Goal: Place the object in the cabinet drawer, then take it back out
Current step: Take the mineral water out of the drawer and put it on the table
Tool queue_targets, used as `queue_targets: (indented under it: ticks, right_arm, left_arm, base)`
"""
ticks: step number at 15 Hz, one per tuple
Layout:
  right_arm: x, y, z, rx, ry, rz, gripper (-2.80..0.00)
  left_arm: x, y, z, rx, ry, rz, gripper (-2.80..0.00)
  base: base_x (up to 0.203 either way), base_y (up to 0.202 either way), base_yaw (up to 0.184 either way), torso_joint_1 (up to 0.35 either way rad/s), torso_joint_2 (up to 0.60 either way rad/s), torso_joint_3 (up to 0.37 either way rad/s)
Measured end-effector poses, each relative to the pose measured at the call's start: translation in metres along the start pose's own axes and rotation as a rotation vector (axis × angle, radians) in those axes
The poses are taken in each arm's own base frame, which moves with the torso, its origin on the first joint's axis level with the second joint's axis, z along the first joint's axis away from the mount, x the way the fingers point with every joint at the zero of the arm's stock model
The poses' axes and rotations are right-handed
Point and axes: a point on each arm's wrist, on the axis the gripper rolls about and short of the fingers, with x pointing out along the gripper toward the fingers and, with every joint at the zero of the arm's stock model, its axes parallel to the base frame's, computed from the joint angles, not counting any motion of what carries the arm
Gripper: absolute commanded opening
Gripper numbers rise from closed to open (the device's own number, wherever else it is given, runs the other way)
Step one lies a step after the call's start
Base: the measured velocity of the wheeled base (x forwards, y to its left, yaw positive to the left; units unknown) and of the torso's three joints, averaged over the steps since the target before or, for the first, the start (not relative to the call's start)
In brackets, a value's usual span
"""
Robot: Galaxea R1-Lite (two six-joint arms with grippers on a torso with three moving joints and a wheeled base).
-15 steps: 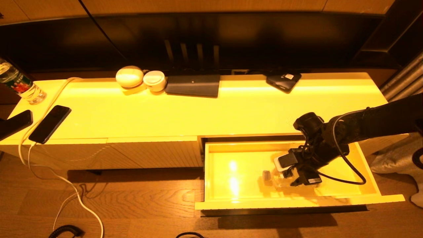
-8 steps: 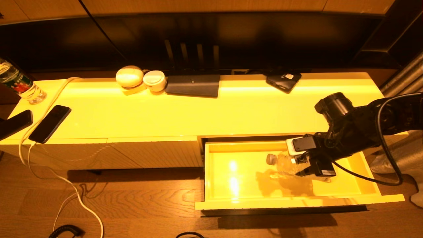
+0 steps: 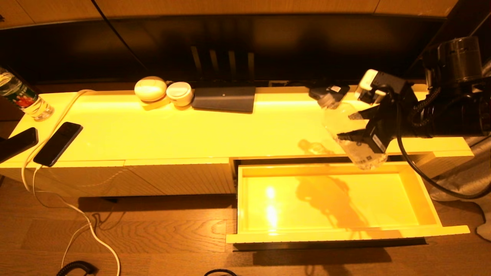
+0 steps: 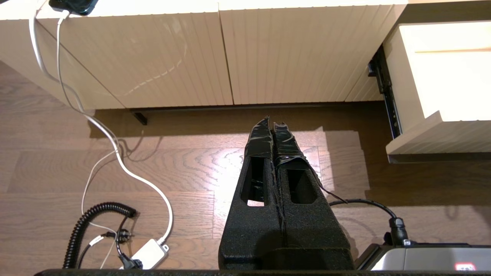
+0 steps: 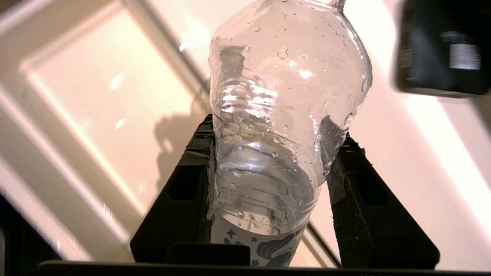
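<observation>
The robot's right gripper will set the small clear water bottle down on the cabinet top between the black device and the drawer (image 3: 344, 128).
The small clear water bottle (image 3: 347, 128) hangs tilted above the right end of the cabinet top, its cap toward the back left. My right gripper (image 3: 355, 125) is shut on its body. In the right wrist view the bottle (image 5: 276, 115) fills the space between the black fingers (image 5: 184, 184) of the right gripper (image 5: 274, 134), and water sits in its lower half. The cabinet drawer (image 3: 345, 234) stands pulled out below, its glossy interior bare; it also shows as the drawer (image 5: 88, 115) and the drawer (image 4: 441, 134). My left gripper (image 4: 273, 123) is shut on nothing, low over the wooden floor.
On the cabinet top are a labelled bottle (image 3: 23, 97) and two phones (image 3: 57, 143) at the left. Two white round items (image 3: 150, 89), a dark flat pad (image 3: 224, 99) and a black device (image 3: 329, 94) lie along the back. White cables (image 3: 76, 214) trail over the floor.
My right gripper has lifted the bottle out of the drawer, up and back, to above the cabinet top. The drawer now holds nothing.
</observation>
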Motion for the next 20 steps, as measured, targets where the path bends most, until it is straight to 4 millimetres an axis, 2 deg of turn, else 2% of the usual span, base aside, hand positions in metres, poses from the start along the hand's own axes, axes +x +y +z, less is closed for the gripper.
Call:
queue_targets:
  ticks: [2, 4, 6, 8, 12, 15, 18, 20]
  right_arm:
    - [-0.004, -0.009, 0.015, 0.14, -0.055, -0.149, -2.8]
    - [0.001, -0.017, 0.025, 0.312, -0.094, -0.307, -2.8]
    - [0.013, -0.023, 0.027, 0.446, -0.143, -0.428, -2.8]
    - [0.031, -0.026, 0.026, 0.509, -0.202, -0.518, -2.8]
    - [0.081, -0.029, 0.016, 0.582, -0.344, -0.756, -2.8]
    - [0.113, -0.024, 0.001, 0.605, -0.445, -0.853, -2.8]
    - [0.134, -0.013, -0.023, 0.608, -0.473, -0.871, -2.8]
    - [0.14, -0.011, -0.031, 0.607, -0.501, -0.889, -2.8]
  left_arm:
    - [0.0, 0.0, 0.0, 0.0, 0.0, 0.0, -2.8]
    - [0.0, 0.0, 0.0, 0.0, 0.0, 0.0, -2.8]
    - [0.0, 0.0, 0.0, 0.0, 0.0, 0.0, -2.8]
    - [0.0, 0.0, 0.0, 0.0, 0.0, 0.0, -2.8]
    - [0.0, 0.0, 0.0, 0.0, 0.0, 0.0, -2.8]
    - [0.0, 0.0, 0.0, 0.0, 0.0, 0.0, -2.8]
    - [0.0, 0.0, 0.0, 0.0, 0.0, 0.0, -2.8]
    - [0.0, 0.0, 0.0, 0.0, 0.0, 0.0, -2.8]
  base:
    - [0.0, 0.0, 0.0, 0.0, 0.0, 0.0]
    - [0.0, 0.0, 0.0, 0.0, 0.0, 0.0]
    - [0.0, 0.0, 0.0, 0.0, 0.0, 0.0]
    - [0.0, 0.0, 0.0, 0.0, 0.0, 0.0]
    - [0.0, 0.0, 0.0, 0.0, 0.0, 0.0]
    - [0.0, 0.0, 0.0, 0.0, 0.0, 0.0]
    - [0.0, 0.0, 0.0, 0.0, 0.0, 0.0]
    - [0.0, 0.0, 0.0, 0.0, 0.0, 0.0]
